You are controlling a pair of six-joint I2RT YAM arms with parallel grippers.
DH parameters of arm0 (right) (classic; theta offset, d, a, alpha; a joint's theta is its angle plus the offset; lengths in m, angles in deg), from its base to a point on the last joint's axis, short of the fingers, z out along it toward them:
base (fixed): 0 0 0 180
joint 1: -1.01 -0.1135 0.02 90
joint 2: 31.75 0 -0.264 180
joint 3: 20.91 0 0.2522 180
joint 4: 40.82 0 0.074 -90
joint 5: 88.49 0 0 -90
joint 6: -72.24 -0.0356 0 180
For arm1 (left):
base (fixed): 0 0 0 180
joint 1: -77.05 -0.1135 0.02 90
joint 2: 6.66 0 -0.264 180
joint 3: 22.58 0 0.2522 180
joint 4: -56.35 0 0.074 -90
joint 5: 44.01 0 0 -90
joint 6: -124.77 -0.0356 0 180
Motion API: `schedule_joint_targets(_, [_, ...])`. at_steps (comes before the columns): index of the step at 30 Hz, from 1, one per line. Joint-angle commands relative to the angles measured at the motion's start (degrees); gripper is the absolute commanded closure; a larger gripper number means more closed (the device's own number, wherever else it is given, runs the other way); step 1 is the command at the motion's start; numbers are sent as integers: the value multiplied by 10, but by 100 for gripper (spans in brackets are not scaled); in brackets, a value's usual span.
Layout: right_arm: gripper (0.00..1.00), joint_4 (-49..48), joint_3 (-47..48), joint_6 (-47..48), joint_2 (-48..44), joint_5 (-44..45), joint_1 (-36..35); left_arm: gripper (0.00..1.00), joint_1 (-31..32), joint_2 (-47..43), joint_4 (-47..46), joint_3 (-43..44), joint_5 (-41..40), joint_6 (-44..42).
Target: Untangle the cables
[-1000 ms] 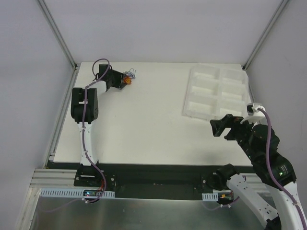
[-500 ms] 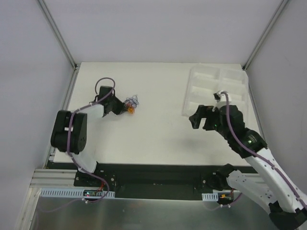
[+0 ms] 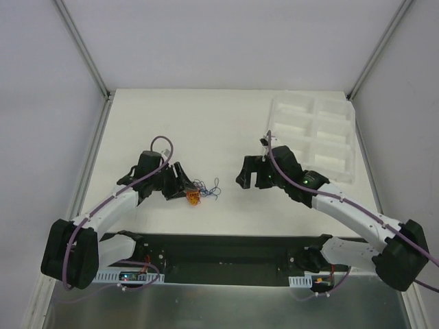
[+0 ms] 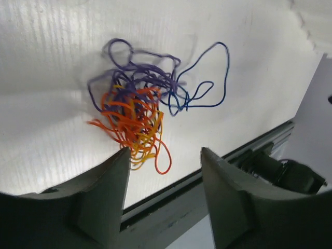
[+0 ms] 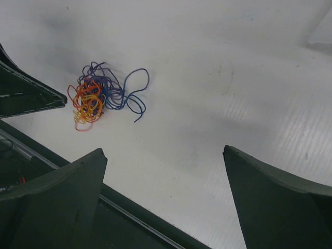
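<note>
Next, the robot's right gripper needs to move to the blue cable's loose loops [image 3: 215, 190] [image 5: 137, 98], which stick out of the knot away from the left gripper, and close there.
The cables [image 3: 200, 192] lie as one small knot of orange, yellow, purple and blue wires on the white table, near its front edge. In the left wrist view the cables [image 4: 139, 106] sit just beyond my left gripper [image 4: 163, 151], which is open with nothing between its fingers. Orange loops reach its left fingertip [image 4: 120, 158]. From above, the left gripper [image 3: 183, 183] is right beside the knot's left side. My right gripper [image 3: 247, 181] hovers wide open and empty to the knot's right. The right wrist view shows the cables [image 5: 97, 98] well ahead of the right gripper [image 5: 163, 150].
A white compartmented tray [image 3: 315, 113] sits at the back right of the table, behind the right arm. The table's front edge and a dark metal rail [image 4: 228, 155] run close in front of the knot.
The left arm has brought the knot from the far left back of the table to the front middle and let it go. The right arm swung in from the right toward the centre.
</note>
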Motion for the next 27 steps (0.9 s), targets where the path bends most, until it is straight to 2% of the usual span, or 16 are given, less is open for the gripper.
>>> schedule_joint_targets(1, [3, -76, -5, -46, 49, -38, -19, 33, 2, -42, 116, 86, 35, -72])
schedule_joint_targets(2, [6, -85, -7, -50, 58, -39, -23, 19, 2, -53, 136, 104, 6, -85])
schedule_joint_targets(3, [9, -97, -9, -53, 67, -42, -25, 14, 1, -65, 150, 119, -22, -96])
schedule_joint_targets(7, [25, -146, -8, -57, 128, -60, -27, 20, 1, -78, 162, 151, -118, -136])
schedule_joint_targets(11, [44, -183, 18, -67, 202, -99, -29, 19, 2, -27, 157, 148, -95, -142])
schedule_joint_targets(12, [46, -192, 23, -71, 222, -107, -31, 18, 2, -9, 153, 142, -82, -142])
schedule_joint_targets(15, [45, -238, 31, -91, 268, -125, -44, 16, 10, 36, 125, 118, -55, -152])
schedule_joint_targets(19, [40, -275, 54, -136, 318, -131, -58, 16, 14, 59, 105, 93, -67, -148])
schedule_joint_targets(24, [39, -276, 77, -162, 349, -93, -70, 25, 19, 80, 73, 80, -44, -132])
schedule_joint_targets(27, [45, -250, 106, -158, 370, -97, -71, 28, 31, 101, 72, 80, -43, -133])
